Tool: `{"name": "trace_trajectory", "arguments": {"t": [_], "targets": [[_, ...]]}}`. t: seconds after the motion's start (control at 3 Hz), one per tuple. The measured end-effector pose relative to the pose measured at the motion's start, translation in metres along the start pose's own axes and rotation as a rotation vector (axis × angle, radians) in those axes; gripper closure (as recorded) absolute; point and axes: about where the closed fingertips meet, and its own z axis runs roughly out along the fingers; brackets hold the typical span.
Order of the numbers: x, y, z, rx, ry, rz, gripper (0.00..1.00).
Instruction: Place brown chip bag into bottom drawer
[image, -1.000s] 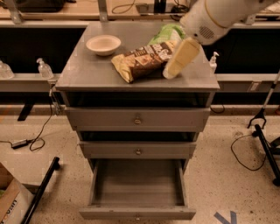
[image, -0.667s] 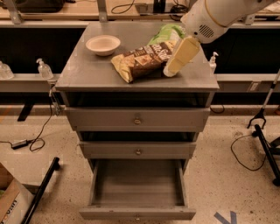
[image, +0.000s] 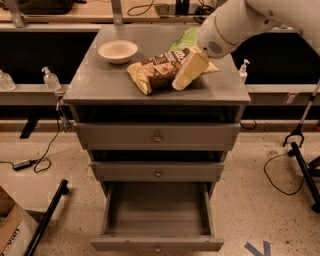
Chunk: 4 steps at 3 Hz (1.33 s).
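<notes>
The brown chip bag's far end (image: 198, 76), opposite the tan end that points to the front of the grey cabinet, will be gripped by my gripper.
The brown chip bag (image: 157, 72) lies on top of the grey cabinet (image: 100, 85), right of centre, with its tan end pointing to the front left. My gripper (image: 186, 75) comes down from the upper right on the white arm (image: 235, 22). It rests on or over the right part of the brown bag. The bottom drawer (image: 157, 243) is pulled out and open below, its inside bare, with a small knob on its front. A light green chip bag (image: 186, 37) lies behind the brown one, partly hidden by the arm.
A white bowl (image: 118, 51) sits at the back left of the cabinet top. The two upper drawers (image: 157, 136) are shut. Sanitizer bottles (image: 50, 78) stand on side ledges. Cables, a dark stand (image: 302, 165) and a cardboard box (image: 12, 230) are on the floor around the cabinet.
My gripper has shifted a little to the left, further over the brown chip bag. The bag, bowl and drawers have not moved.
</notes>
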Motion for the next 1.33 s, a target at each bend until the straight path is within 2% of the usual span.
{"name": "trace_trajectory", "arguments": {"t": [0.33,0.67,1.33], "targets": [[0.01,-0.016,0.031,0.022,-0.032,0.046,0.0],[0.024,-0.034,0.062,0.008,-0.04,0.056,0.0],[0.037,-0.067,0.117,-0.03,-0.054,0.025,0.0]]}}
